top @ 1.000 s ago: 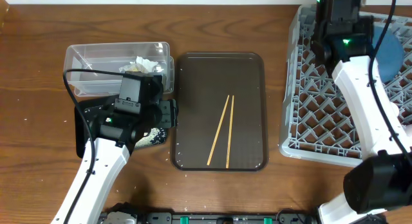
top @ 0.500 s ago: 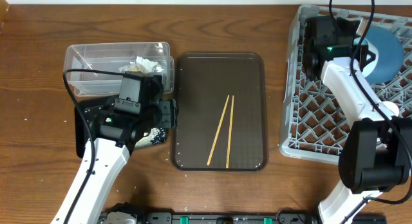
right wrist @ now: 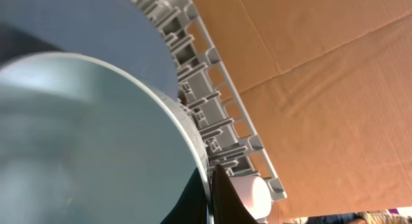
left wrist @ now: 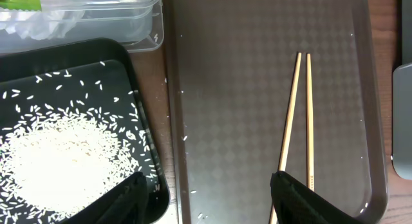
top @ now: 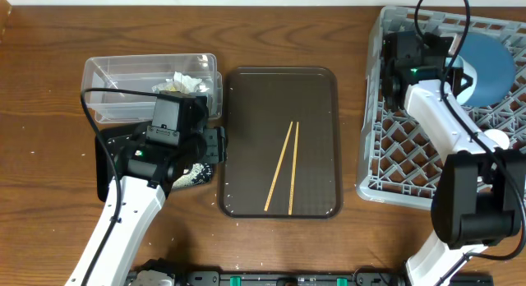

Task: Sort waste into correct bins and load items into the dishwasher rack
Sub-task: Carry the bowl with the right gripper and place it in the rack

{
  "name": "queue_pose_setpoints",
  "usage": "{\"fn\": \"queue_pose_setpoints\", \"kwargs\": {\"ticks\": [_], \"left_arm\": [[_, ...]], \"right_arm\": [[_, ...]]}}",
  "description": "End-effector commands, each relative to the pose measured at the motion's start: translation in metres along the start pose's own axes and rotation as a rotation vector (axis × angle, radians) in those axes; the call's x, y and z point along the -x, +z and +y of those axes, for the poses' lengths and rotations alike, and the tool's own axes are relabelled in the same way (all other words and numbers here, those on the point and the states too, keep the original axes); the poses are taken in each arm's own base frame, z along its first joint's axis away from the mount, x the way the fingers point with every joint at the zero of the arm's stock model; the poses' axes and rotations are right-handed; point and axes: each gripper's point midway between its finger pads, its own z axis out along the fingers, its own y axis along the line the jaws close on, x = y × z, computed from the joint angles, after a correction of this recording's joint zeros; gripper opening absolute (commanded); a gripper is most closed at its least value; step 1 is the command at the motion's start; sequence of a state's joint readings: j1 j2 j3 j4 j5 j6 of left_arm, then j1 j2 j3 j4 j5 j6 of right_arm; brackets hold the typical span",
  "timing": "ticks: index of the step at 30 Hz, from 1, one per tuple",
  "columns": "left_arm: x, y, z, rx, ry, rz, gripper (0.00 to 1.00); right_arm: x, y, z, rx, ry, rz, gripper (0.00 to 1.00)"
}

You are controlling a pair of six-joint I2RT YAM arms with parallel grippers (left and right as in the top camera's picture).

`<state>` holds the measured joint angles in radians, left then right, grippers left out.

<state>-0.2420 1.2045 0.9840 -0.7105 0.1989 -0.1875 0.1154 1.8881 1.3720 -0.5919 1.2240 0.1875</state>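
Note:
Next, my right hand sets the white bowl between the large blue bowl and the rack's tray-side edge (top: 433, 77).
My right gripper (right wrist: 209, 195) is shut on the rim of the white bowl beside the large blue bowl (right wrist: 77, 134), which stands on edge in the grey dishwasher rack (top: 403, 154) at its back right (top: 491, 72). The large blue bowl (right wrist: 254, 192) sits just behind the rim. My left gripper (left wrist: 212, 201) is open and empty, straddling the gap between the black tray (left wrist: 138, 102) of rice (left wrist: 58, 159) and the brown tray. The two chopsticks (top: 283, 167) lie on the brown tray, by my left gripper's right finger (left wrist: 293, 108). The napkin (top: 185, 80) and green wrapper (left wrist: 19, 0) lie in the clear tub (top: 123, 72).
The brown serving tray (top: 246, 113) lies mid-table between the bins and the rack. A few rice grains are scattered on it and on the wood beside the black tray. A white cup (top: 496, 140) stands in the rack's right side.
My right arm has swung from the rack's back edge down and a little left, uncovering more of the blue bowl. The left arm and the chopsticks have not moved.

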Motion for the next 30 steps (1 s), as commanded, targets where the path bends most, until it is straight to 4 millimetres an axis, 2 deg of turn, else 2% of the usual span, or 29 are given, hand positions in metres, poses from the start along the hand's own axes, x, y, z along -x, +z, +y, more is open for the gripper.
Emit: {"fn": "queue_pose_setpoints", "kwargs": {"ticks": [1,8,10,15,16,18,22,30], "left_arm": [[0.001,-0.003,0.002,0.004,-0.015,-0.001,0.64],[0.000,-0.003,0.002,0.005,-0.016,0.002,0.64],[0.000,-0.003,0.002,0.005,-0.016,0.002,0.64],[0.000,-0.003,0.002,0.005,-0.016,0.002,0.64],[0.000,-0.003,0.002,0.005,-0.016,0.002,0.64],[0.000,-0.003,0.002,0.005,-0.016,0.002,0.64],[0.000,-0.003,0.002,0.005,-0.016,0.003,0.64],[0.000,-0.003,0.002,0.005,-0.016,0.003,0.64]], "right_arm": [[-0.014,-0.007,0.035,0.146,-0.066,0.023,0.01],[-0.015,-0.014,0.044,0.192,-0.177,0.010,0.03],[-0.011,-0.012,0.033,0.122,-0.168,-0.004,0.01],[0.010,-0.013,-0.016,-0.170,-0.093,-0.066,0.01],[0.013,-0.014,-0.020,-0.194,-0.089,-0.071,0.01],[0.016,-0.014,-0.018,-0.189,-0.098,-0.074,0.01],[0.015,-0.011,-0.003,-0.100,-0.125,-0.072,0.01],[0.015,-0.010,-0.003,-0.096,-0.123,-0.070,0.01]]}}
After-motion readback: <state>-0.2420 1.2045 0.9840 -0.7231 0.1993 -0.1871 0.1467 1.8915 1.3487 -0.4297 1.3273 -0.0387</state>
